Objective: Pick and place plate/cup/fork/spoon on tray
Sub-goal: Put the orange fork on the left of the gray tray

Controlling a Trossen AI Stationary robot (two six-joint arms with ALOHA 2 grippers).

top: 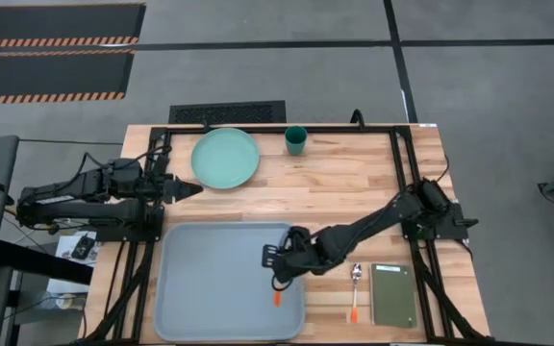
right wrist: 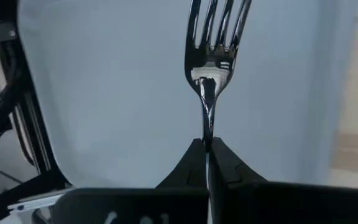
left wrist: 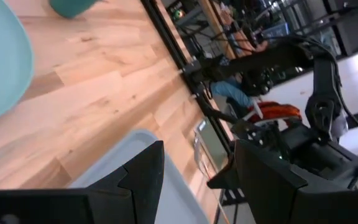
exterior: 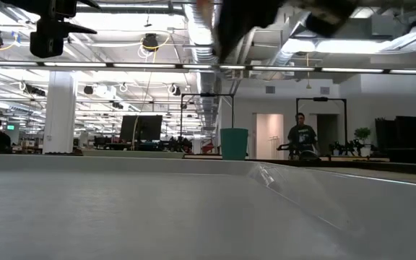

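Observation:
My right gripper needs to let go of the fork on the tray's bottom, just off the tray's middle (top: 257, 284) toward the spoon. The fork is now held over the tray.
The mint-green plate (top: 225, 158) lies flat at the table's far side, with the dark teal cup (top: 296, 140) upright to its right. The grey-blue tray (top: 210, 288) lies at the near side. My right gripper (top: 279, 277) hovers over the tray's right part, shut on the fork (right wrist: 215, 50), whose orange tip (top: 277, 299) sticks out toward the near edge. The spoon (top: 355, 286) lies on the table right of the tray. My left gripper (top: 188, 189) is open and empty, just off the plate's near-left rim. My right gripper pinches the fork's thin neck (right wrist: 207, 127), just behind the prongs, between its two fingertips (right wrist: 191, 158). The prongs reach out ahead of the fingers and the handle runs back between them. The fork is held above the tray floor.
A small dark green pad (top: 393, 294) lies at the near right, beside the spoon. Black frame rails (top: 404, 183) run along the table's sides and far edge. Bare wood lies between the plate and the tray. A person (exterior: 300, 137) stands far off in the room.

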